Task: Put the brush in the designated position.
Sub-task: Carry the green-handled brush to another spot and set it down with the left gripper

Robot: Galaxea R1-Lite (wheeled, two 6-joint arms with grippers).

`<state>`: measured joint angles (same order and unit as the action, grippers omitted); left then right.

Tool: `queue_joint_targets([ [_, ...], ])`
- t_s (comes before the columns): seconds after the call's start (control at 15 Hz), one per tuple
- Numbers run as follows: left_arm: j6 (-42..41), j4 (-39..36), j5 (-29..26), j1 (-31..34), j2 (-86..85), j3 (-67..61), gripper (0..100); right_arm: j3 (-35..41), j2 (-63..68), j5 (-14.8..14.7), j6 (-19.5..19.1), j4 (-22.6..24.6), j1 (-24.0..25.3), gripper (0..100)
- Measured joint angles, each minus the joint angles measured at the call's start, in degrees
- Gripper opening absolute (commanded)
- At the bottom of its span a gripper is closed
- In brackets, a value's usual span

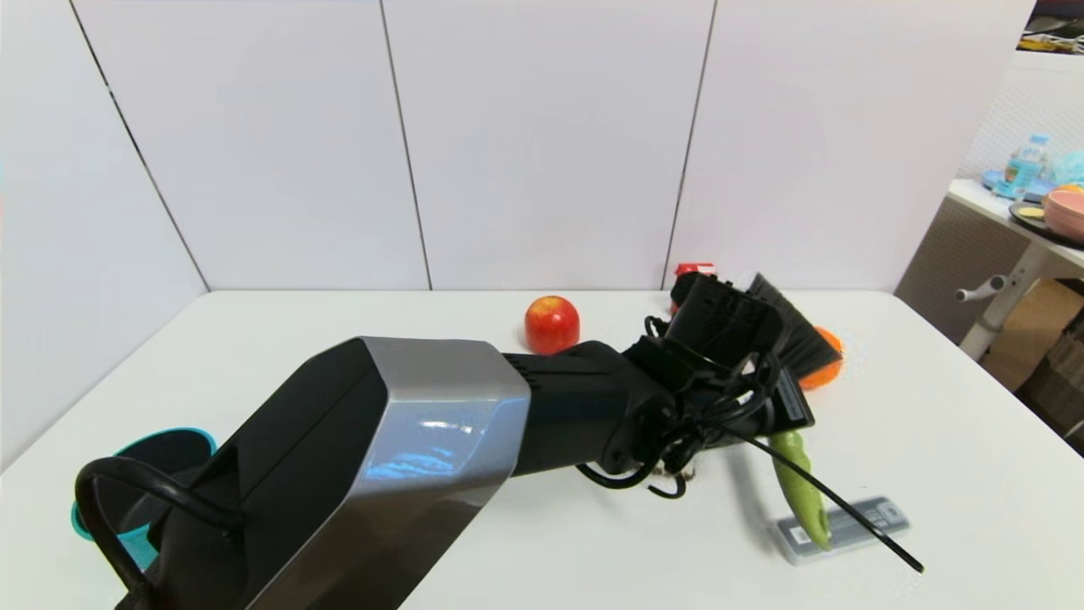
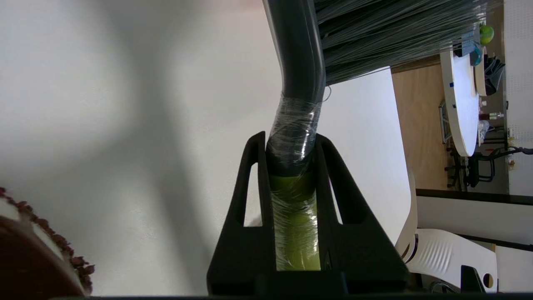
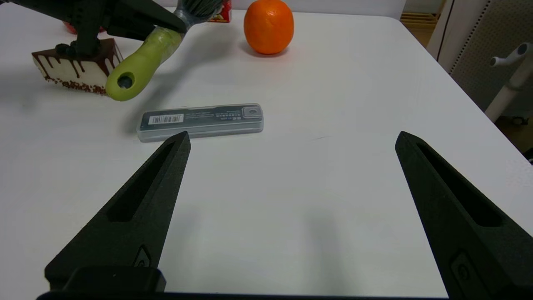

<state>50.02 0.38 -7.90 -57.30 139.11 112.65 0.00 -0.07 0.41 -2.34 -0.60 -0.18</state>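
I need to use my left gripper to set the brush down and let go of it on the table [image 1: 754, 432] between the chocolate cake slice and the orange.
The brush [image 1: 800, 487] hangs lifted above the table, its black bristles [image 1: 792, 335] pointing to the far side and its lime-green handle [image 3: 137, 66] tilted down toward me. My left gripper [image 2: 291, 141] is shut on the brush [image 2: 293, 225] where the green handle meets the wrapped dark neck. The handle's end with its hole hovers just above a grey flat case [image 3: 202, 121]. My right gripper [image 3: 291, 139] is open and holds nothing, low over bare table on the near side of the case.
A red apple [image 1: 551, 324], an orange [image 3: 268, 26] and a small red box [image 1: 694, 271] stand at the back. A chocolate cake slice [image 3: 75, 68] sits under my left arm. A teal bowl [image 1: 85, 521] is at the near left.
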Motion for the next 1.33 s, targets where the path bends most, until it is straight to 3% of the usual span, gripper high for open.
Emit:
queue_joint_targets([
  [0.27,0.04,1.40,-5.90,0.68,0.06,0.00,0,0.00,0.00,0.02,0.02,0.00,0.07,100],
  [1.33,0.91,0.89,-4.25,2.41,0.89,-0.06,0,0.00,0.00,-0.01,0.02,-0.02,0.07,100],
])
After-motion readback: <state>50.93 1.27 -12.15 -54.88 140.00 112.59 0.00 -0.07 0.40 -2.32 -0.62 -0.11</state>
